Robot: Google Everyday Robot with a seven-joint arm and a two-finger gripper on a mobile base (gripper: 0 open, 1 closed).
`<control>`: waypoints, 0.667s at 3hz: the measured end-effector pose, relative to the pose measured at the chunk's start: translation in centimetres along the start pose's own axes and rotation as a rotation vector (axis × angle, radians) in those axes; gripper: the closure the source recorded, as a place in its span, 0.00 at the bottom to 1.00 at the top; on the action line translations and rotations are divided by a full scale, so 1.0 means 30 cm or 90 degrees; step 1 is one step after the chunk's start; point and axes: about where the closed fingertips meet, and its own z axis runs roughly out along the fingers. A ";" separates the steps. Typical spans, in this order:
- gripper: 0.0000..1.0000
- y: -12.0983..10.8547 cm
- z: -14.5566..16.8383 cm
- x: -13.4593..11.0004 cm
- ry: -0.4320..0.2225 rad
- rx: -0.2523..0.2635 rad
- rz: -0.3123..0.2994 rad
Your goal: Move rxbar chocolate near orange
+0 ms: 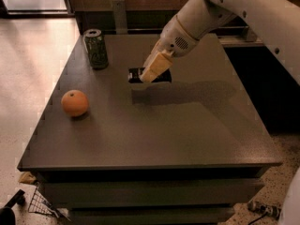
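Observation:
My gripper has the rxbar chocolate. It will let go of it on the tabletop (123, 93) just beside the orange, toward the middle of the table.
The rxbar chocolate (135, 75), a flat black wrapper, is held in my gripper (148, 75) a little above the middle of the dark table (187, 130); its shadow falls on the tabletop just below. The tan fingers (155, 67) cover the bar's middle, so only its ends show. The gripper is shut on the bar. The orange (75, 103) sits on the table near the left edge, well to the left of and nearer than the gripper.
A green drink can (95, 48) stands upright at the table's back left, left of the gripper. My white arm (220, 13) reaches in from the upper right. Light floor lies to the left; a wire object (40, 201) sits by the table's lower left.

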 end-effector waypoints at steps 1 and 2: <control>1.00 0.038 0.047 -0.028 -0.003 -0.001 -0.010; 1.00 0.153 0.109 -0.103 -0.007 0.005 -0.036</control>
